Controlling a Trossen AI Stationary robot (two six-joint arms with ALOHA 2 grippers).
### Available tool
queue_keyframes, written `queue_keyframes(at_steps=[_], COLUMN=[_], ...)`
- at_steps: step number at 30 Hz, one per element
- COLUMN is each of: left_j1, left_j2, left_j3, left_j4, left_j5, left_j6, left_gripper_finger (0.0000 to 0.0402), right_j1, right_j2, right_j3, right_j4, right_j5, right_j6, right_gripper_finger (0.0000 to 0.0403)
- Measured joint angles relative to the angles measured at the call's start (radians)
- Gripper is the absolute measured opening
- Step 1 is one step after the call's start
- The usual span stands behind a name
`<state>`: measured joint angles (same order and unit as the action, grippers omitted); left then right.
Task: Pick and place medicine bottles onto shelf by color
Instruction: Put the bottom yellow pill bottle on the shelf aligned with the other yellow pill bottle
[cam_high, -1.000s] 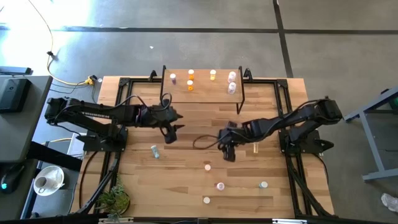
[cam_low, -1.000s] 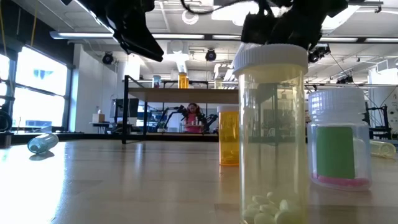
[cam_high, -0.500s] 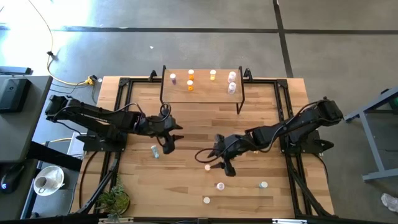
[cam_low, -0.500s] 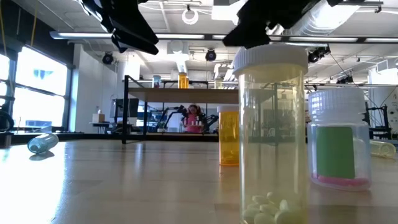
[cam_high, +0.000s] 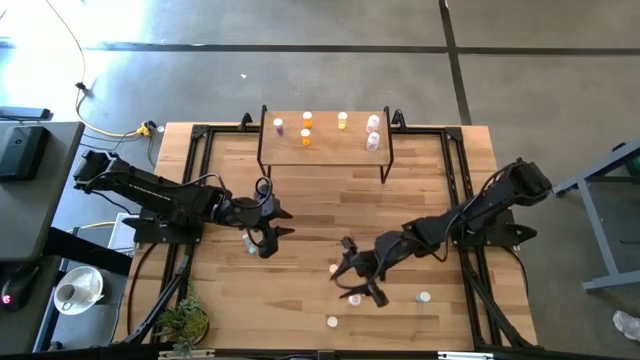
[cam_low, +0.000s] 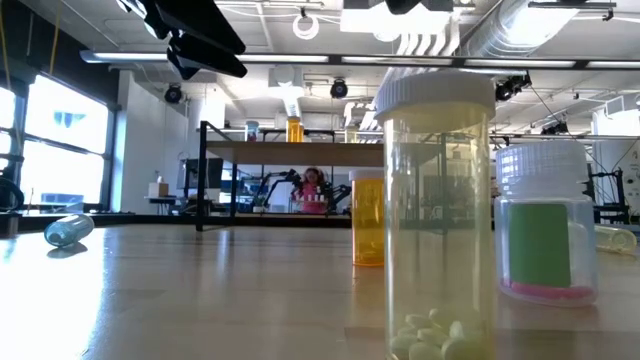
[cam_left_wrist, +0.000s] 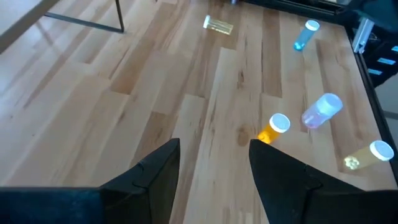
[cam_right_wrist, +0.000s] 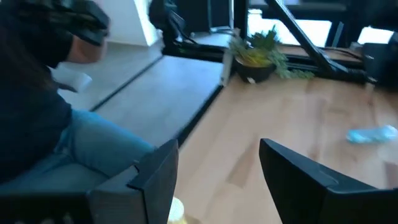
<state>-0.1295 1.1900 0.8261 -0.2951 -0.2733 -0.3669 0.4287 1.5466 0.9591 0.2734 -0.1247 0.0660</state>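
Observation:
The robot's right gripper should next close on the white cap (cam_high: 332, 320) (cam_right_wrist: 176, 208) of the upright yellow bottle that is nearest the front edge of the table.
The shelf (cam_high: 325, 150) stands at the table's far edge and carries pinkish, orange and yellow medicine bottles (cam_high: 306, 138). More bottles are on the table: a blue one (cam_high: 248, 241) lying at the left, then an upright orange one (cam_high: 334, 268), a pink one (cam_high: 354, 298) and a yellow one (cam_high: 331, 321). My left gripper (cam_high: 270, 240) hovers open just right of the blue bottle, with only bare wood between its fingers (cam_left_wrist: 214, 146). My right gripper (cam_high: 357, 285) hangs open above the orange and pink bottles, holding nothing (cam_right_wrist: 217, 149).
Another blue bottle (cam_high: 424, 297) stands near the front right, and a clear yellow one (cam_left_wrist: 219, 25) lies farther back. A potted plant (cam_high: 185, 322) sits at the front left corner. A person (cam_right_wrist: 56, 118) is seated beyond the table's edge. Black frame rails (cam_high: 190, 180) border both sides.
My left gripper has swung toward the table's near edge and come beside the lying blue bottle. My right gripper has gone toward the near edge and upward, tipping from pointing down to nearly level, out of the low view's top. No bottle has moved.

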Motion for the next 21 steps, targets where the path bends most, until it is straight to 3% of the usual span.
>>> queue_keyframes(at_steps=[21], left_j1=[-0.003], left_j2=[0.0], left_j3=[0.0], left_j4=[0.002], left_j5=[-0.03], left_j6=[0.002], left_gripper_finger=[0.0184], right_j1=[0.086], right_j2=[0.313], right_j3=[0.127], right_j4=[-0.021], right_j5=[-0.065], right_j6=[-0.048], right_gripper_finger=[0.0216])
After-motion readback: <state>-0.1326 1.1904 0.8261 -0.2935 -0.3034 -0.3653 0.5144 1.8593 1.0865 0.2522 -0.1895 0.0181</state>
